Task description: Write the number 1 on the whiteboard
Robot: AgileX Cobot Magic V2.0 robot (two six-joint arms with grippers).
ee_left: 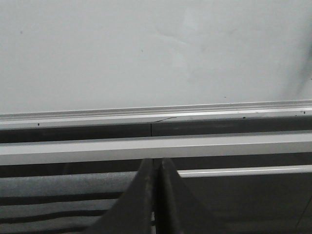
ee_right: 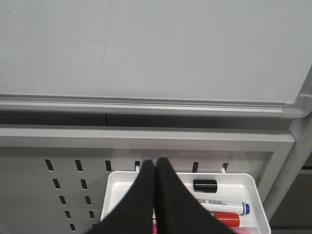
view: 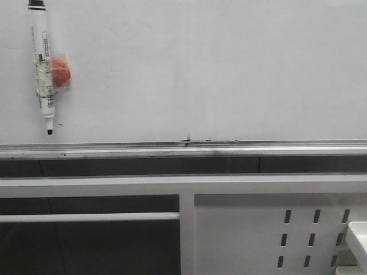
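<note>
The robot's left gripper needs to close on the lower part (view: 46, 97) of the white marker pen, between the red magnet and the pen's black tip.
The whiteboard (view: 206, 69) fills the upper front view, with its silver ledge (view: 172, 150) along the bottom. No stroke of a number 1 shows on it; only small dark smudges (view: 186, 138) sit by the ledge. A white marker pen (view: 43, 66) with a black tip pointing down hangs on the board at the upper left, fixed to a red magnet (view: 61, 73). Neither gripper shows in the front view. My left gripper (ee_left: 156, 163) is shut and empty below the ledge (ee_left: 156, 116). My right gripper (ee_right: 156, 163) is shut and empty over a white tray (ee_right: 122, 181).
A white metal panel with slotted holes (view: 252, 235) stands at the lower right, with a white frame bar (view: 183, 184) above it. The tray holds a black cap (ee_right: 205, 185), a blue-ended marker (ee_right: 229, 206) and a red marker (ee_right: 226, 218). The board's rounded corner (ee_right: 298, 106) is near.
</note>
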